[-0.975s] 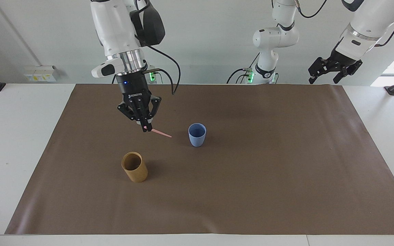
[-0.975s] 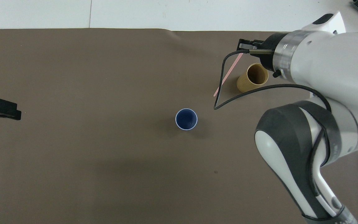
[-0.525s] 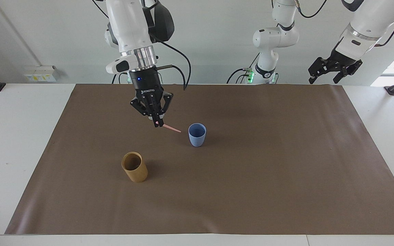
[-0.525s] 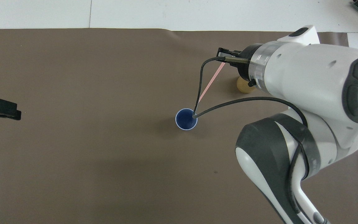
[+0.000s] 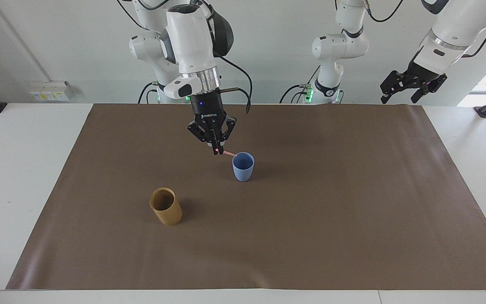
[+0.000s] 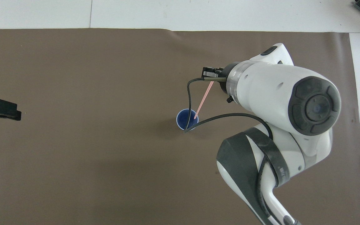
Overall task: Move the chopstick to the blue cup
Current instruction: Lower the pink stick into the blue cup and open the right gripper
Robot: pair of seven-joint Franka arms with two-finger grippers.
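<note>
My right gripper has the pink chopstick. It will let go of it with its foot inside the blue cup (image 6: 186, 124), leaning on the cup's far rim.
The light blue cup (image 5: 243, 166) (image 6: 182, 118) stands upright near the middle of the brown mat. My right gripper (image 5: 217, 151) (image 6: 210, 75) hangs beside it, toward the right arm's end, shut on the top of the thin pink chopstick (image 5: 228, 154) (image 6: 203, 99). The chopstick slants down toward the cup, and its lower tip sits at the cup's rim, over the mouth. My left gripper (image 5: 399, 98) (image 6: 2, 108) waits open and empty, raised over the mat's edge at the left arm's end.
A tan-brown cylindrical cup (image 5: 166, 206) stands farther from the robots than the blue cup, toward the right arm's end; the right arm hides it in the overhead view. The brown mat (image 5: 331, 219) covers most of the white table.
My right gripper has carried the chopstick from near the tan cup across to the blue cup, so its lower tip is now at the cup's mouth. The left arm has not moved.
</note>
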